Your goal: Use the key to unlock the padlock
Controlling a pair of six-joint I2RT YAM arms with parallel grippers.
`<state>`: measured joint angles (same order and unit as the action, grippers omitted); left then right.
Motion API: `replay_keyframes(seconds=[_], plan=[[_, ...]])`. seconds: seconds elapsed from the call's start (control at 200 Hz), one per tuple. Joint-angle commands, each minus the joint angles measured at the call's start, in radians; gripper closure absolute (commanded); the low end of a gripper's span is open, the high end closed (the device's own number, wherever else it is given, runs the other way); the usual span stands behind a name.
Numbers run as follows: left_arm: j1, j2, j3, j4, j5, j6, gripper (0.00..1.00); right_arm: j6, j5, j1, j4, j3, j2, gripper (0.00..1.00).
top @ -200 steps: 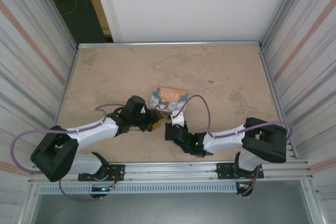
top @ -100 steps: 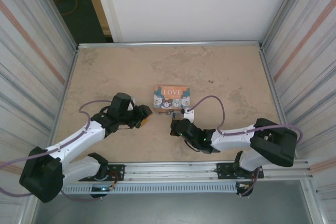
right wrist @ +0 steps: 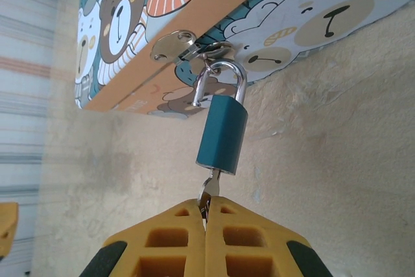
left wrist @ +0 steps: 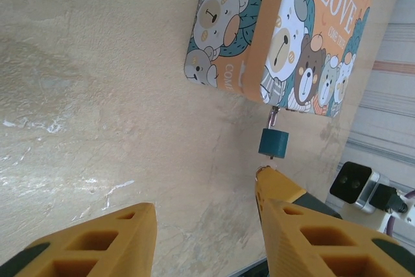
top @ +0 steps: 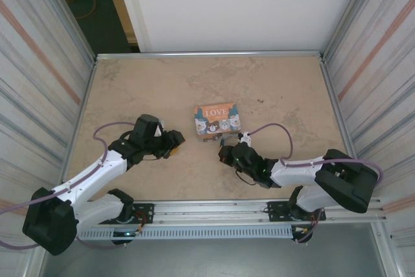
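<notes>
The open shackle still hooks the hasp, so my right gripper will leave the key and take the padlock (right wrist: 222,134) by its shackle while my left gripper steadies the box.
The teal padlock (right wrist: 222,135) hangs by its silvery shackle (right wrist: 225,77) from the hasp of the orange "LOVE" box (right wrist: 214,11). The key (right wrist: 209,189) is in the bottom of the padlock, and my right gripper (right wrist: 207,215) is shut on its head. In the top view the right gripper (top: 225,152) sits just in front of the box (top: 216,119). My left gripper (top: 174,144) stands open to the left of the box with nothing between its fingers. The left wrist view shows the padlock (left wrist: 273,143) a little beyond the left gripper (left wrist: 201,228).
The box lies near the middle of the beige table (top: 279,89). Metal rails (top: 207,53) and corrugated walls close in the table on the left, right and back. The right arm's purple cable (top: 275,131) arcs over the table beside the box.
The left gripper has drawn back to the left, away from the box, and opened a little wider. The right gripper and the box have shifted slightly to the right.
</notes>
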<state>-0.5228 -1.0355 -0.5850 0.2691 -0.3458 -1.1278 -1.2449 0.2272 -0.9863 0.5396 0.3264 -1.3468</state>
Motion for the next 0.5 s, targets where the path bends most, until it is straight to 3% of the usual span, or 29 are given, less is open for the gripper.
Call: replay_keyframes(seconds=[0.0,0.17,0.496], plan=[[0.012,0.008,-0.026,0.024,0.007,0.023,0.54,-0.066,-0.061,0.031,-0.015,-0.043,0.028,1.0],[0.016,0.005,-0.029,0.022,0.001,0.025,0.54,-0.071,-0.056,0.046,-0.079,-0.052,0.072,1.0],[0.048,-0.015,-0.064,0.043,-0.022,0.07,0.53,-0.016,-0.015,0.049,-0.325,-0.032,0.245,0.69]])
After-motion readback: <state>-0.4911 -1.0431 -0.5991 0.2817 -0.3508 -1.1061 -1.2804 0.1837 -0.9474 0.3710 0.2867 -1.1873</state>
